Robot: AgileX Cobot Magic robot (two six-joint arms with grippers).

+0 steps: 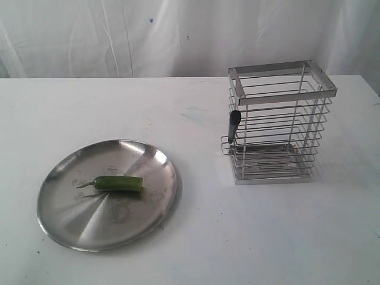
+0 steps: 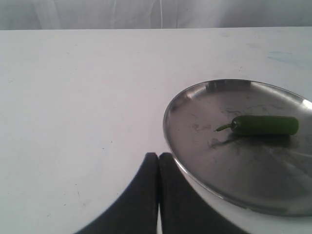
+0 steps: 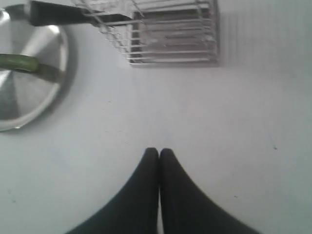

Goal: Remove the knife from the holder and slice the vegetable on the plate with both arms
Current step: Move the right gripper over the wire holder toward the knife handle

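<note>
The robot's right gripper needs to next go to the knife at the side of the wire holder and close on its black handle's thick upper end (image 1: 235, 119) (image 3: 45, 12).
A green vegetable (image 1: 119, 183) lies on its side near the middle of the round steel plate (image 1: 160, 159) at the left of the table. The wire holder (image 1: 279, 122) stands to the right, and the knife's black handle (image 1: 234, 126) sticks out of its left side; the blade is hidden among the wires. No arm shows in the exterior view. My left gripper (image 2: 158, 156) is shut and empty, just off the plate (image 2: 195, 97) rim, with the vegetable (image 2: 265, 125) beyond it. My right gripper (image 3: 159, 151) is shut and empty over bare table, well short of the holder (image 3: 165, 34) and knife handle (image 3: 63, 13).
The table is white with a white cloth backdrop behind it. The plate (image 3: 56, 61) with the vegetable (image 3: 18, 63) shows beside the holder in the right wrist view. A faint blue smudge (image 1: 193, 114) marks the table between plate and holder.
</note>
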